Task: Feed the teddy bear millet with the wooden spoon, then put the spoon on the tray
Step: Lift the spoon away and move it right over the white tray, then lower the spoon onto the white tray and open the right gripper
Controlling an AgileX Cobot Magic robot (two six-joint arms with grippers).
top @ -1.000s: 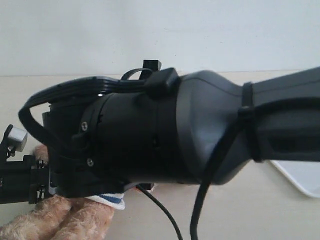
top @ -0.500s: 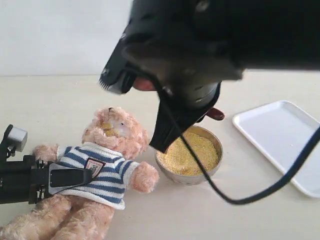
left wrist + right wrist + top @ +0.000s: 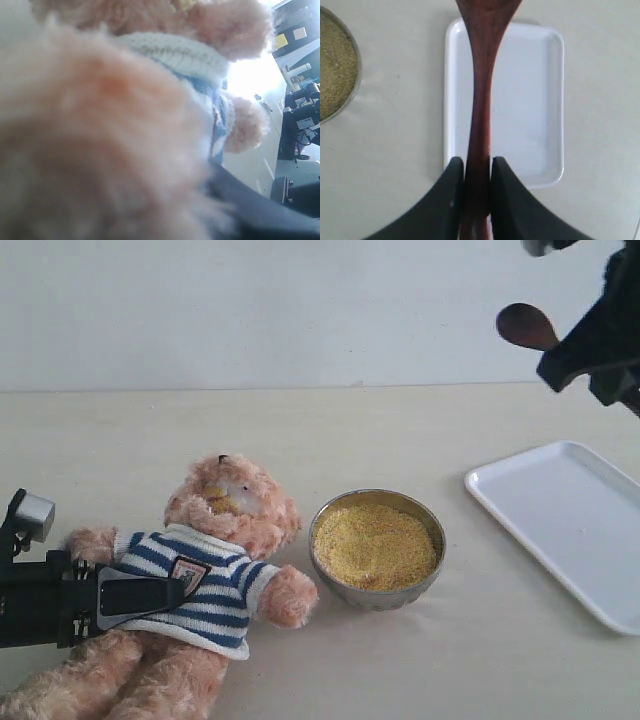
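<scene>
The wooden spoon, now held high over the white tray, will go down flat on the middle of the white tray (image 3: 597, 524) (image 3: 503, 106) from my right gripper.
The teddy bear (image 3: 215, 560) lies on its back at the left, head toward the metal bowl of millet (image 3: 376, 545). My left gripper (image 3: 172, 593) reaches in from the left edge and is shut on the bear's striped torso. One black finger (image 3: 135, 595) lies across the shirt, and the other is hidden. In the left wrist view, fur of the teddy bear (image 3: 100, 130) fills the frame beside one dark finger (image 3: 260, 212). My right gripper (image 3: 477, 165) is shut on the wooden spoon (image 3: 482, 75), held high over the white tray (image 3: 530, 100). The wooden spoon's bowl (image 3: 525, 327) shows at the top right, with the right gripper (image 3: 575, 350) behind it.
The tray (image 3: 560, 525) lies on the beige table at the right edge, right of the bowl. The bowl of millet (image 3: 332, 65) sits beside the tray in the right wrist view. A pale wall stands behind the table.
The right arm, which blocked the exterior view over the bear and bowl, has swung up and right with the spoon. The left gripper and bear have not moved.
</scene>
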